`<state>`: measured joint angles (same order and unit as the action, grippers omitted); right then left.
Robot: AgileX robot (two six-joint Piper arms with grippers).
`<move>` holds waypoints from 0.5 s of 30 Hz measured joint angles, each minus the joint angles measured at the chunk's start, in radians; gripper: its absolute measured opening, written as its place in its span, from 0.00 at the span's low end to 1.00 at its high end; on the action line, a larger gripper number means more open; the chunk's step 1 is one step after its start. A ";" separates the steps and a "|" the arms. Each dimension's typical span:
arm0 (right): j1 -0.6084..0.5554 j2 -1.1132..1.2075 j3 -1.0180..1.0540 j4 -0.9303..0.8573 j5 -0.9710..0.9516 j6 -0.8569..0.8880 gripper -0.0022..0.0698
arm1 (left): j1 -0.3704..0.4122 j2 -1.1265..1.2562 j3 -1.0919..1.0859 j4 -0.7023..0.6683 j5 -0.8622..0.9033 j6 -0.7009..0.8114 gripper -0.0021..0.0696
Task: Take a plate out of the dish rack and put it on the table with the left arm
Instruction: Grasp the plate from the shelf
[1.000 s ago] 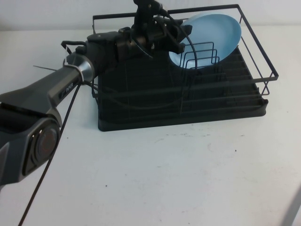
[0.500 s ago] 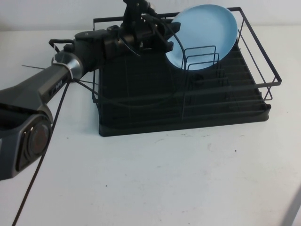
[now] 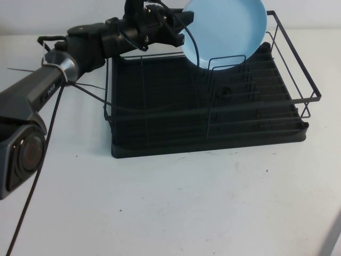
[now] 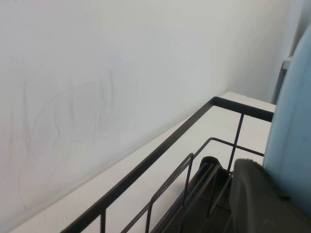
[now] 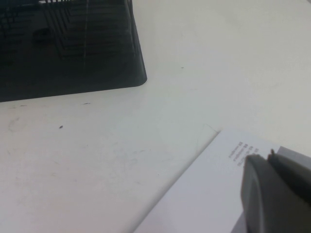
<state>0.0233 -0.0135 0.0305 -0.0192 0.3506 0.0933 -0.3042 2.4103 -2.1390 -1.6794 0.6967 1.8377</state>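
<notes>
My left gripper is going to put the light blue plate down on the white table (image 3: 199, 212), at a place in front of the dish rack.
The light blue plate (image 3: 224, 29) is held upright and lifted above the back of the black wire dish rack (image 3: 205, 101). My left gripper (image 3: 178, 32) is shut on the plate's left rim, with the black left arm (image 3: 85, 48) reaching in from the left over the white table (image 3: 186, 202). In the left wrist view one finger (image 4: 255, 199) presses against the plate (image 4: 294, 121), with the rack's rim (image 4: 160, 150) below. My right gripper (image 5: 272, 194) is shut and empty, low over the table at the near right, away from the rack (image 5: 68, 48).
A white printed sheet (image 5: 204, 189) lies on the table under my right gripper. Upright wire dividers (image 3: 226, 66) stand in the rack just below the plate. A white wall rises behind the rack.
My left gripper has lifted the plate up and back out of the dividers, and the arm has drawn back to the left. The rack has shifted slightly.
</notes>
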 joint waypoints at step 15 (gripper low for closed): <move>0.000 0.000 0.000 0.000 0.000 0.000 0.00 | -0.021 -0.004 0.000 0.015 0.018 -0.042 0.10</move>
<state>0.0233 -0.0135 0.0305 -0.0192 0.3506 0.0933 -0.3251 2.4058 -2.1390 -1.6644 0.7151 1.7961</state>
